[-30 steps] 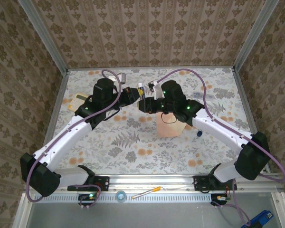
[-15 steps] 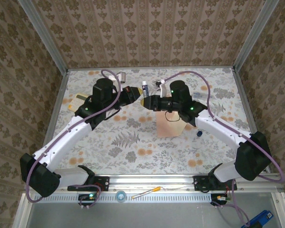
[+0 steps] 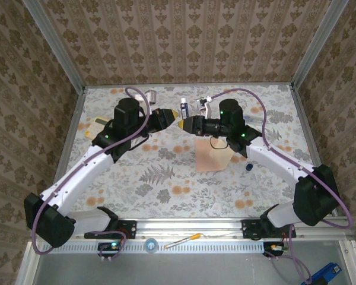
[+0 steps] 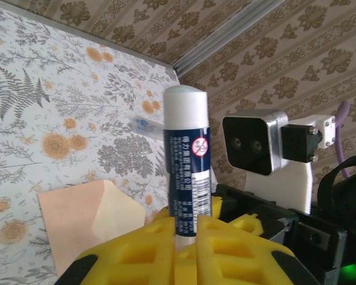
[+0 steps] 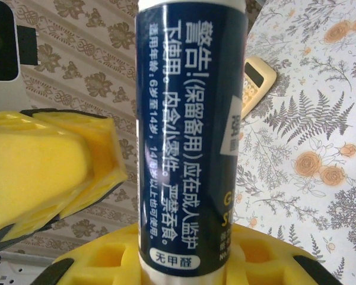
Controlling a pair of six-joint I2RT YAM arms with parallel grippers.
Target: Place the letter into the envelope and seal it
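While the right gripper is on the glue stick's lower end, the robot's nearly shut left gripper should open wide and take the navy body [image 4: 187, 163] before the right gripper leaves.
A navy and white glue stick [image 3: 184, 108] stands upright in mid-air above the far half of the table, and my right gripper [image 3: 186, 123] is shut on its lower end [image 5: 190, 119]. My left gripper [image 3: 176, 117] faces it tip to tip, its yellow fingers [image 5: 41, 172] a little apart and just clear of the stick. In the left wrist view the stick [image 4: 187, 154] rises beyond the narrow gap of the left gripper [image 4: 187, 228]. The salmon envelope [image 3: 212, 155] lies on the table below the right arm, its paler flap [image 4: 115, 208] open. The letter is hidden.
A cream calculator-like object [image 3: 101, 122] lies far left, also seen in the right wrist view [image 5: 258, 80]. A small dark-blue piece [image 3: 249, 168] sits right of the envelope. Patterned walls close in three sides.
The right gripper has drawn back to the right with the glue stick, and the stick has shifted right with it. The left gripper's fingers have parted slightly and no longer touch the stick.
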